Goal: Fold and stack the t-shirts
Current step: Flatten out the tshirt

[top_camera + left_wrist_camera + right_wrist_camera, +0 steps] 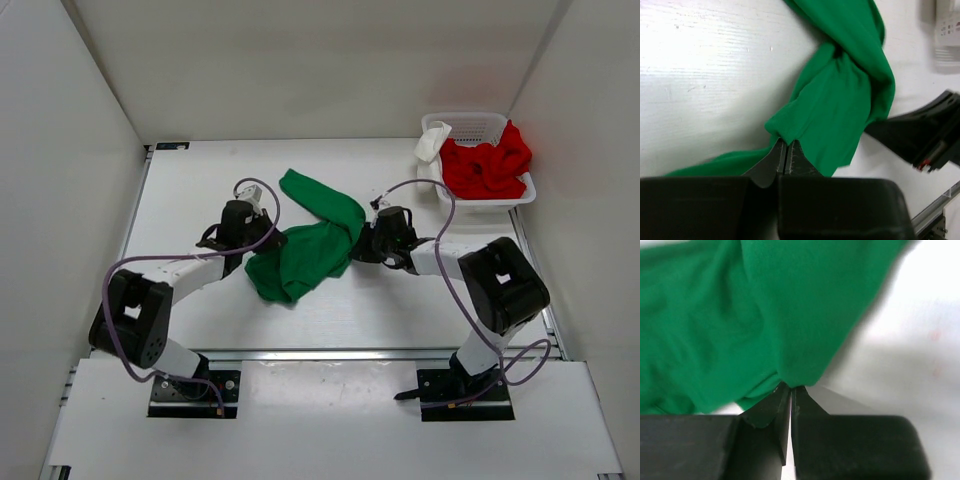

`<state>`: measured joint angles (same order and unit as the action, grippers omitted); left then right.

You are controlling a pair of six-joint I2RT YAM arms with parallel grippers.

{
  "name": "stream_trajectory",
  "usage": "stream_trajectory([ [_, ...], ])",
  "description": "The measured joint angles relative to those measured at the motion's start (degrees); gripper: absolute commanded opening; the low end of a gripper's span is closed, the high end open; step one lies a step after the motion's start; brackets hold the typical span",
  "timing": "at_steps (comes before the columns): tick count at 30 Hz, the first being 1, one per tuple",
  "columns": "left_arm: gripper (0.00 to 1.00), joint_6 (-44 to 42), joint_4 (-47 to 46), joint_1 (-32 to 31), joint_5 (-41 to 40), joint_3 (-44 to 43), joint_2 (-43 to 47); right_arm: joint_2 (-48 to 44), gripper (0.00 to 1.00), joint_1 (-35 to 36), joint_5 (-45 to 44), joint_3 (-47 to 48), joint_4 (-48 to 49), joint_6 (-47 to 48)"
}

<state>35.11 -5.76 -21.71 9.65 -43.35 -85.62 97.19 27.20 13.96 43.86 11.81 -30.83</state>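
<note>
My right gripper should open and take the green t-shirt's near corner (341,271) before spreading it, as the green t-shirt lies twisted and my right gripper is on a fold.
The green t-shirt (305,240) lies bunched and twisted across the middle of the table. My left gripper (250,238) sits at the shirt's left edge, its jaws shut on a fold of green cloth (790,131). On the opposite side, my right gripper (362,243) is shut on the shirt's right edge (790,375). The red t-shirt (487,165) is piled in the white mesh basket (480,124) at the back right. A white t-shirt (430,143) hangs over the basket's left rim.
White walls close in the table on the left, back and right. The basket stands against the right wall. Cables loop from both arms over the table beside the green shirt.
</note>
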Motion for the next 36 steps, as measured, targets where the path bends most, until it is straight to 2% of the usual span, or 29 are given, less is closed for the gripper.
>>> stream_trajectory([
  [5, 0.0, 0.8, 1.8, 1.1, 0.9, 3.9, 7.2, -2.2, 0.0, -1.5, -0.7, 4.5, -2.8, 2.0],
  [8, 0.02, 1.7, 2.6, 2.0, 1.4, 7.4, 14.5, -5.5, 0.0, -2.5, -0.9, 8.5, -6.7, 4.1],
  [10, 0.07, 3.3, 2.9, 2.3, 1.8, 11.1, 20.8, -5.9, 0.0, -3.7, -0.4, 14.8, -10.8, 5.7],
  [12, 0.17, 5.6, 2.9, 2.1, 1.9, 16.1, 27.6, -4.1, 0.01, -5.4, 0.5, 23.5, -15.4, 7.2],
  [14, 0.27, 9.2, 2.5, 1.2, 2.0, 21.9, 34.7, 0.9, 0.01, -7.4, 1.2, 36.1, -21.0, 9.2],
  [15, 0.32, 10.5, 2.8, 0.4, 2.0, 25.1, 38.7, 4.0, 0.06, -8.2, 1.4, 42.6, -22.7, 10.0],
  [16, 0.38, 12.2, 3.1, -0.3, 1.9, 28.0, 42.7, 7.4, 0.18, -8.8, 1.3, 49.7, -25.4, 10.7],
  [18, 0.41, 15.1, 4.9, -1.4, 1.9, 32.2, 49.2, 11.6, 0.33, -9.5, 1.0, 57.5, -27.7, 11.9],
  [20, 0.47, 16.9, 7.8, -1.2, 1.9, 34.1, 54.4, 13.1, 0.4, -10.1, 1.0, 60.5, -29.7, 12.8],
  [22, 0.48, 17.1, 9.6, 0.2, 1.7, 34.1, 56.6, 12.3, 0.42, -10.1, 0.9, 58.9, -31.2, 13.3],
  [24, 0.49, 16.1, 10.6, 3.2, 2.0, 33.1, 55.6, 9.4, 0.39, -8.9, 0.1, 52.4, -30.0, 13.8],
  [26, 0.49, 14.8, 10.5, 6.6, 2.1, 30.8, 50.7, 4.0, 0.24, -6.1, -0.9, 41.5, -29.0, 14.1],
  [29, 0.5, 13.6, 8.1, 8.0, 1.5, 25.7, 39.0, -4.1, 0.08, -0.9, -0.8, 24.6, -25.5, 13.1],
  [30, 0.5, 13.4, 7.0, 7.4, 1.3, 24.2, 35.2, -6.6, 0.06, 0.9, -0.5, 19.3, -24.2, 12.7],
  [33, 0.53, 13.2, 2.9, 4.8, -0.3, 19.8, 24.1, -11.2, 0.08, 4.0, 0.3, 7.5, -22.2, 11.0],
  [36, 0.55, 14.0, -1.8, 3.5, -0.9, 15.4, 12.9, -13.3, 0.17, 5.1, 0.0, -0.6, -18.6, 9.1],
])
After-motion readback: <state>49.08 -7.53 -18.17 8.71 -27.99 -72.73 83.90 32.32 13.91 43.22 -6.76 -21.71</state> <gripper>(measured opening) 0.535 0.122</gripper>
